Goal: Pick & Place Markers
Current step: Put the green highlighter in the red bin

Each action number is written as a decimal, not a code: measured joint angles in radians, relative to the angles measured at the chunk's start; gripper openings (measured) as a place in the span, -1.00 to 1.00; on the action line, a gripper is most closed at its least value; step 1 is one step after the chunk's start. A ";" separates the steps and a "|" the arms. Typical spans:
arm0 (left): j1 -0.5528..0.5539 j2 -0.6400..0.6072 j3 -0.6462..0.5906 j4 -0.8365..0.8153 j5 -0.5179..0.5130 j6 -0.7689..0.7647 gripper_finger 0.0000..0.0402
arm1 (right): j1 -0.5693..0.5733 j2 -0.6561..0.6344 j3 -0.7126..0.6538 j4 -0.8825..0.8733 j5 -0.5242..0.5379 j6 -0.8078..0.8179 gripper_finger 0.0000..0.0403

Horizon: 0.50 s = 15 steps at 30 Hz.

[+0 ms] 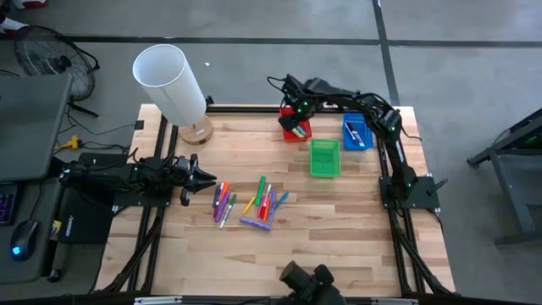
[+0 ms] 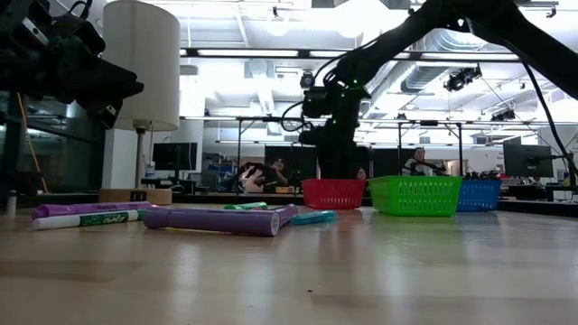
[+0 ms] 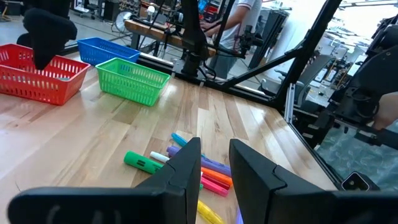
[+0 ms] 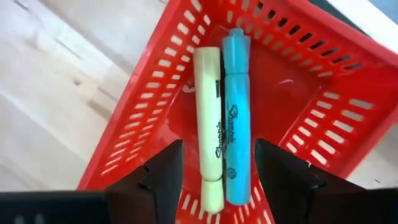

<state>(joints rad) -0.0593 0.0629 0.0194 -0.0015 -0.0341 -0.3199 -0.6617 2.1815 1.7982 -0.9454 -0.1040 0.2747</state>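
My right gripper is to move next to the all-green marker's body (image 1: 260, 191), beside the loose yellow marker on the table, and close there.
Several markers (image 1: 250, 203) in mixed colours lie loose on the wooden table's middle. My right gripper (image 4: 219, 171) hangs open over the red tray (image 1: 296, 131) at the far side, pointing steeply down. A yellow marker (image 4: 208, 124) and a light blue marker (image 4: 235, 118) lie side by side on the tray's floor below its fingers. My left gripper (image 3: 214, 165) waits level at the table's left, open, its fingers pointing at the loose markers (image 3: 186, 165) and holding nothing.
A green tray (image 1: 324, 158) and a blue tray (image 1: 356, 131) stand right of the red one. A white lamp (image 1: 169, 80) on a wooden base stands at the far left corner. Bare wood lies between the marker pile and the trays.
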 joint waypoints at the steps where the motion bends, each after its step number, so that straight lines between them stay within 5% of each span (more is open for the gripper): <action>1: 0.000 0.000 0.000 0.000 0.000 0.000 -0.59 | 0.001 0.000 0.011 -0.019 0.002 -0.009 -0.09; 15: 0.000 0.000 0.000 0.000 0.000 0.000 -0.59 | 0.128 0.000 0.147 -0.150 0.020 -0.172 -0.17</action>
<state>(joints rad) -0.0593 0.0631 0.0196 -0.0014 -0.0341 -0.3199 -0.5334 2.1815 1.9450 -1.0955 -0.0840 0.1029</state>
